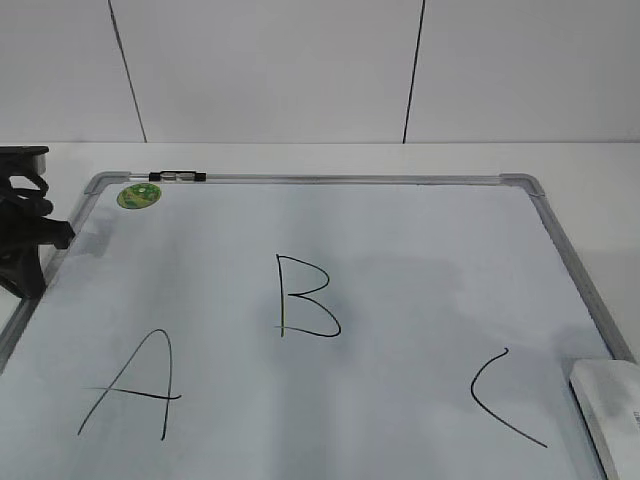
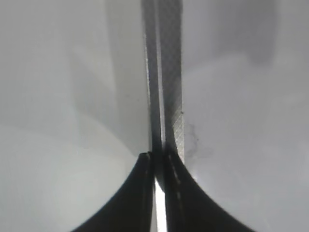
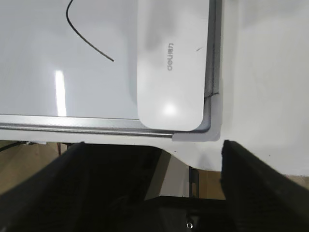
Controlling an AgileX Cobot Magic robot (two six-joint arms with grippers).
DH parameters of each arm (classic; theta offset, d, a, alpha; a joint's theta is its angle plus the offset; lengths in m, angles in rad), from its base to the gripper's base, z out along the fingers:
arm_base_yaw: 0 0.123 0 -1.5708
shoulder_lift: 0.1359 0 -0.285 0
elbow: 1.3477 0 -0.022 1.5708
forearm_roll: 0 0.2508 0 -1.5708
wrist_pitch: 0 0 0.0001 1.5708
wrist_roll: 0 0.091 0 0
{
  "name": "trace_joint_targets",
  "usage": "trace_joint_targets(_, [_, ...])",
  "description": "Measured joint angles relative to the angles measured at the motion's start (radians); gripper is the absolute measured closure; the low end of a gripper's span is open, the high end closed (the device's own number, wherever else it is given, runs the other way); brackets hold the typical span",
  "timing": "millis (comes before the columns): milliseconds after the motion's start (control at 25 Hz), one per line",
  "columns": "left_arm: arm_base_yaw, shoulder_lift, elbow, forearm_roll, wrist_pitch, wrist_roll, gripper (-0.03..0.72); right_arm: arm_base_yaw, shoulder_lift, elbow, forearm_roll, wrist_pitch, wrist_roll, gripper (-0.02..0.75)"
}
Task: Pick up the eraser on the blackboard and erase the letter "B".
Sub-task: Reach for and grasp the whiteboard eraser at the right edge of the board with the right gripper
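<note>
The white eraser should be gripped next by my right gripper, which should go to it and close on its middle (image 1: 613, 415) (image 3: 171, 37), across the long sides next to the small printed logo.
The whiteboard (image 1: 420, 250) is a white board with a grey frame, lying flat. The letter "B" (image 1: 305, 297) is drawn in black at its middle. The eraser (image 1: 610, 405), a flat white block, lies on the board's near right corner. In the right wrist view the eraser (image 3: 171, 63) lies just ahead of my right gripper (image 3: 152, 150), which is open, empty and hanging over the table's near edge. My left gripper (image 1: 62, 238) is at the board's left edge. In the left wrist view it (image 2: 158, 157) is shut, with the board's frame (image 2: 166, 72) running ahead of its tips.
A black "A" (image 1: 130, 385) is at the near left and a "C" (image 1: 500, 400) at the near right, beside the eraser. A small marker (image 1: 178, 177) lies on the far frame, next to a round green sticker (image 1: 138, 195). A white wall stands behind.
</note>
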Motion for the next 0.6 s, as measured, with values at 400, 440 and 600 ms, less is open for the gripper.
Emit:
trace_joint_targets(400, [0.000, 0.000, 0.000, -0.002, 0.000, 0.000, 0.669, 0.000, 0.262, -0.001, 0.009, -0.151, 0.002, 0.072])
trace_joint_targets(440, [0.000, 0.000, 0.000, -0.002, 0.000, 0.000, 0.669, 0.000, 0.288, -0.001, 0.010, -0.162, 0.002, 0.072])
trace_joint_targets(600, [0.000, 0.000, 0.000, -0.002, 0.001, 0.000, 0.669, 0.000, 0.377, -0.001, 0.011, -0.206, 0.002, 0.072])
